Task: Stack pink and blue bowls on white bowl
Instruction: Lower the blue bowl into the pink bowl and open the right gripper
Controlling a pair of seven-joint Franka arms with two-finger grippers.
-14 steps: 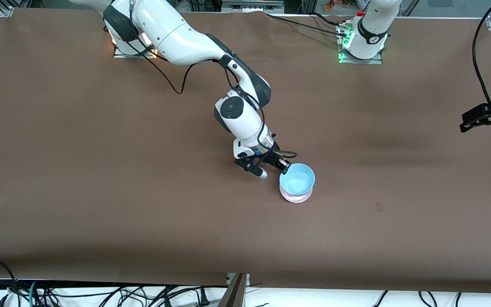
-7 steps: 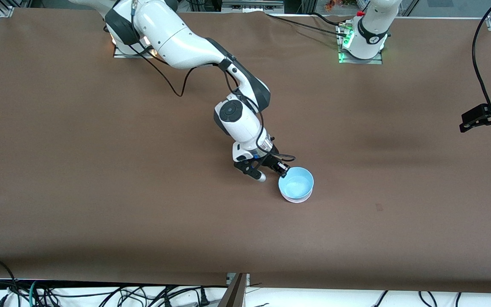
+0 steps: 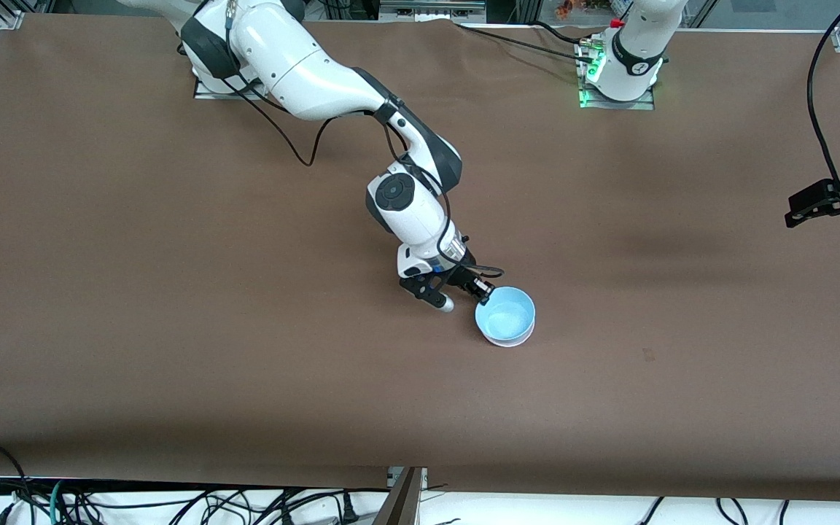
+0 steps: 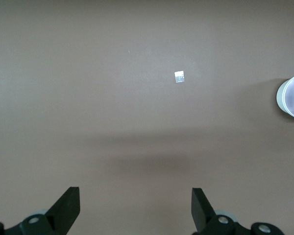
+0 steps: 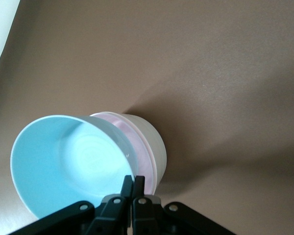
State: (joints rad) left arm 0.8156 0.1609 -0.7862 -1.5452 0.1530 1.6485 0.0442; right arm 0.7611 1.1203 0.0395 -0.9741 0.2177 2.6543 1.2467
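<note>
I need to lower the blue bowl, not yet nested in the pink bowl, before I let go of it with my right gripper inside the pink bowl (image 3: 499, 312) (image 5: 119, 152), which is nested in the white bowl.
The blue bowl (image 3: 507, 315) is held at the mouth of the pink bowl (image 5: 135, 145), not yet nested in it; the pink bowl sits in the white bowl (image 5: 156, 143) near the table's middle. In the front view only a white rim (image 3: 511, 341) shows under the blue bowl. My right gripper (image 3: 485, 291) is shut on the blue bowl's rim, on the side toward the robots' bases; its own view shows the pinch (image 5: 136, 183) on the blue bowl (image 5: 71, 164), which leans slightly. My left gripper (image 3: 825, 201) is open and empty, waiting high at the left arm's end of the table (image 4: 136, 211). The stack (image 4: 290, 96) shows at that view's edge.
The brown table (image 3: 172, 292) is bare around the stack. A small white tape square (image 4: 179, 77) lies on the table below the left gripper. Cables (image 3: 172, 503) hang along the table edge nearest the front camera.
My right gripper has lowered the blue bowl toward the pink bowl, but not yet fully down into it. The pink rim no longer shows in the front view. The left arm has not moved.
</note>
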